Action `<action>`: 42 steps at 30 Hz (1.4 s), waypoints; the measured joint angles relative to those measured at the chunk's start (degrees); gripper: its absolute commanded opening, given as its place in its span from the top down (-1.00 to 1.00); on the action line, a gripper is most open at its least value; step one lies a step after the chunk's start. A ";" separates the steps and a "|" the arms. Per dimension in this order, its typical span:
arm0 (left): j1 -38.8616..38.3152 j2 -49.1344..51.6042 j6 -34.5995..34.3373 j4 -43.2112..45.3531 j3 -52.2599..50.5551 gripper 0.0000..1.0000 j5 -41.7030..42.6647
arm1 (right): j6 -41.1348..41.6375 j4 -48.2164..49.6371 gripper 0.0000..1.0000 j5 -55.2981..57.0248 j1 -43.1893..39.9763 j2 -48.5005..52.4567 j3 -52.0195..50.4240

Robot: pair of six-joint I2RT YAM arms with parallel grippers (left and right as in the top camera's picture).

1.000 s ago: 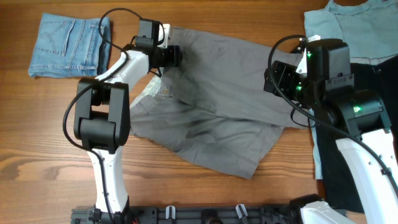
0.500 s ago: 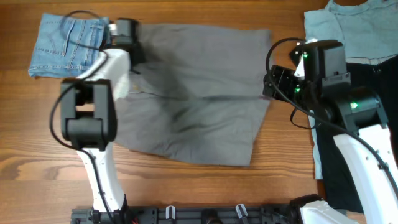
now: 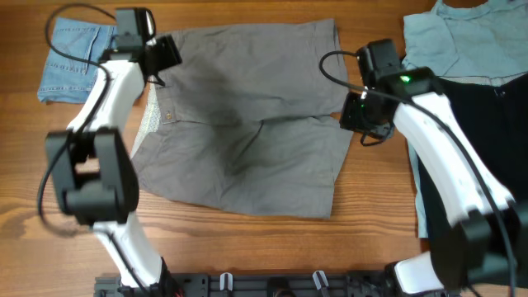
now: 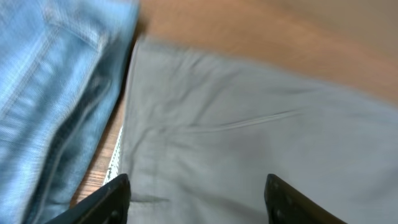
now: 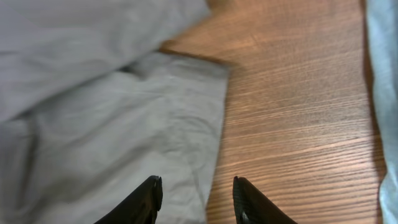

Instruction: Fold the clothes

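Observation:
Next, my right gripper takes that leg's hem [image 3: 344, 142] and pulls the shorts clear, because the shorts' lower leg slants and their waistband crowds the folded denim.
The clothes in hand are grey-khaki shorts [image 3: 247, 124], spread flat across the middle of the table, pale waistband lining on the left. My left gripper [image 3: 163, 54] hovers over their top left corner, open, with grey cloth [image 4: 249, 137] beneath its gap and right finger, the cloth's edge and bare wood by the left finger [image 4: 106, 200], and nothing between them. My right gripper [image 3: 357, 115] is at the shorts' right edge, open. In the right wrist view its gap [image 5: 198, 190] straddles the hem edge [image 5: 214, 143], with cloth under the left finger and bare wood under the right.
Folded blue denim [image 3: 74, 58] lies at the top left, touching the shorts' corner [image 4: 50, 93]. A pale blue shirt [image 3: 470, 37] and a dark garment [image 3: 503, 157] fill the right side. The arm base rail [image 3: 272, 285] runs along the front edge.
The shorts went from lying spread at a slant to lying straighter and flat. My left gripper pulled their corner up and left, then let go. My right gripper shifted left, its jaws narrower.

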 measured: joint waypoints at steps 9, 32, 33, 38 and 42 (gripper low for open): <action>0.02 -19.87 -0.04 -18.51 0.24 -1.00 2.93 | -4.57 4.52 0.51 -0.92 -4.28 13.99 0.00; 0.02 -28.30 0.87 -43.01 0.24 -1.00 2.40 | -8.41 18.21 0.46 1.40 -13.62 23.06 3.72; 0.02 -28.30 0.90 -43.04 0.24 -1.00 2.12 | -9.94 18.40 0.44 0.85 -15.89 23.32 4.98; 0.02 -28.30 1.18 -44.26 0.24 -0.99 1.25 | -15.52 13.79 0.38 -2.05 -21.53 23.23 11.85; 0.02 -28.30 1.22 -46.10 0.13 -0.59 1.22 | -18.18 10.43 0.24 -5.79 -20.79 19.96 13.66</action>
